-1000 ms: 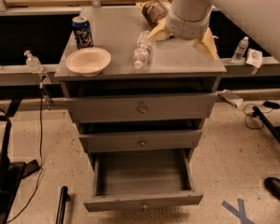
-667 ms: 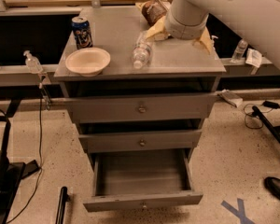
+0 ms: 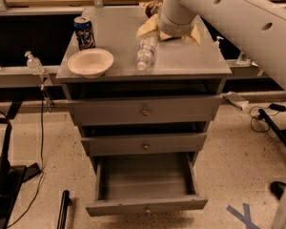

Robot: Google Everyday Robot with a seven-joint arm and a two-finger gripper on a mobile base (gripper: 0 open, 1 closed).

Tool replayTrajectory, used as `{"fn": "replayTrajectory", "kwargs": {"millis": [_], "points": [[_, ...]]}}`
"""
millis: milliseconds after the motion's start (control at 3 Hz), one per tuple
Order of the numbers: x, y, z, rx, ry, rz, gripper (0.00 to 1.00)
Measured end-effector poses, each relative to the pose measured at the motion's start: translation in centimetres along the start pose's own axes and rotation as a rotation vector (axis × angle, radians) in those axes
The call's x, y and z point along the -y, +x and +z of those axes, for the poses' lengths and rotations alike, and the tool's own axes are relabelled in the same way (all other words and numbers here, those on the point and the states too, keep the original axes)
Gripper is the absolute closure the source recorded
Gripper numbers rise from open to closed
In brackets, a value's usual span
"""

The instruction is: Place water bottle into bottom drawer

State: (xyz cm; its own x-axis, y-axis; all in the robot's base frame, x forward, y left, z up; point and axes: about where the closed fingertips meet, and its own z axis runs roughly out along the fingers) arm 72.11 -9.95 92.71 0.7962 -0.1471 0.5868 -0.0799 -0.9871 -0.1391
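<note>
Next, the gripper closes on the far half of the water bottle's body [image 3: 147, 47], away from the bottle's cap.
The water bottle [image 3: 145, 51] lies on its side on the grey cabinet top [image 3: 190, 61], right of centre, its cap end pointing to the front. My gripper [image 3: 170, 32] hangs just behind and to the right of the bottle's far end. Its tan fingers [image 3: 146, 28] are spread apart and hold nothing; the left one is next to the bottle's far end. The bottom drawer [image 3: 145, 205] is pulled out and its inside [image 3: 145, 178] looks bare. The two drawers above it are shut.
A white bowl [image 3: 90, 62] and a blue drink can [image 3: 84, 32] stand on the left of the cabinet top. A brown object [image 3: 152, 6] sits at the back. Pump bottles [image 3: 34, 63] stand on the side ledges. Cables and a black stand lie on the floor.
My arm and gripper have moved left across the back of the cabinet top, closer to the bottle's far end. The bottle, bowl, can and drawers have not moved.
</note>
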Motion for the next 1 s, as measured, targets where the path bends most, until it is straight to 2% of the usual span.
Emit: {"fn": "replayTrajectory", "kwargs": {"millis": [667, 1000], "points": [[1.5, 2.7, 5.1, 0.046, 0.011, 0.02, 0.0], [2.1, 2.8, 8.2, 0.088, 0.004, 0.04, 0.0]]}}
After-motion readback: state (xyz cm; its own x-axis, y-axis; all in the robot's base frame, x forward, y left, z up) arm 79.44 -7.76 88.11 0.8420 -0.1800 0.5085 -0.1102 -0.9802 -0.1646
